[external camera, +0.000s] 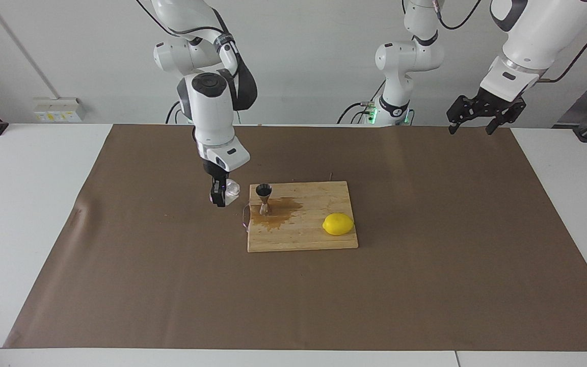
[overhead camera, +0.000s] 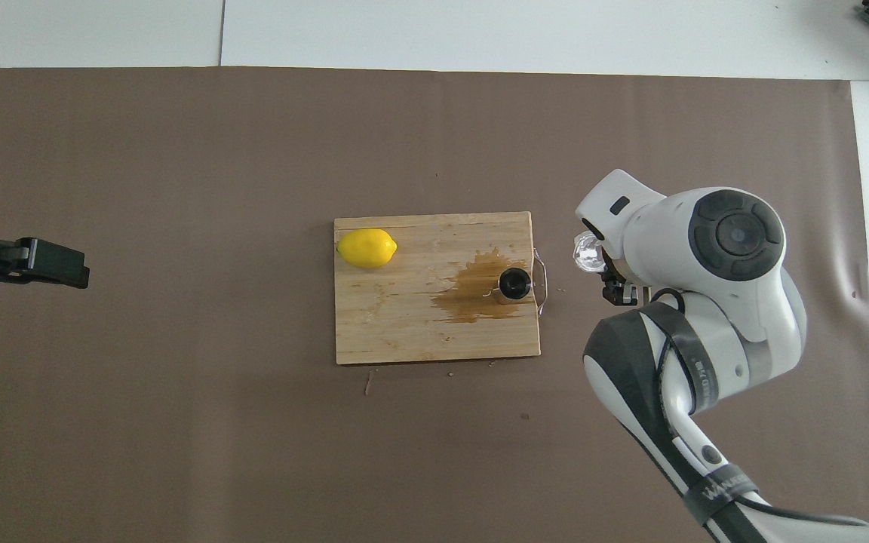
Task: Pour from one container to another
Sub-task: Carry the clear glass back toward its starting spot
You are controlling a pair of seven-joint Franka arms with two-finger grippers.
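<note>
I need to open my right gripper to let go of the glass cup on the brown mat to the right [overhead camera: 660, 280] of the wire loop.
My right gripper [external camera: 218, 198] is shut on the small clear glass cup [external camera: 231, 189], holding it low over the brown mat beside the board's edge toward the right arm's end. In the overhead view the cup [overhead camera: 588, 253] shows just past the wrist. The silver hourglass jigger [external camera: 264, 199] stands upright on the wooden board [external camera: 314, 235], at the edge of a brown spill [external camera: 279, 213], with dark liquid in its top cone [overhead camera: 514, 283]. My left gripper [external camera: 471, 126] hangs open and empty in the air at the left arm's end, where that arm waits.
A yellow lemon [external camera: 338, 224] lies on the board's corner toward the left arm's end, farther from the robots. A thin wire loop [overhead camera: 541, 283] sticks out at the board's edge by the jigger. The brown mat [external camera: 426, 285] covers the table.
</note>
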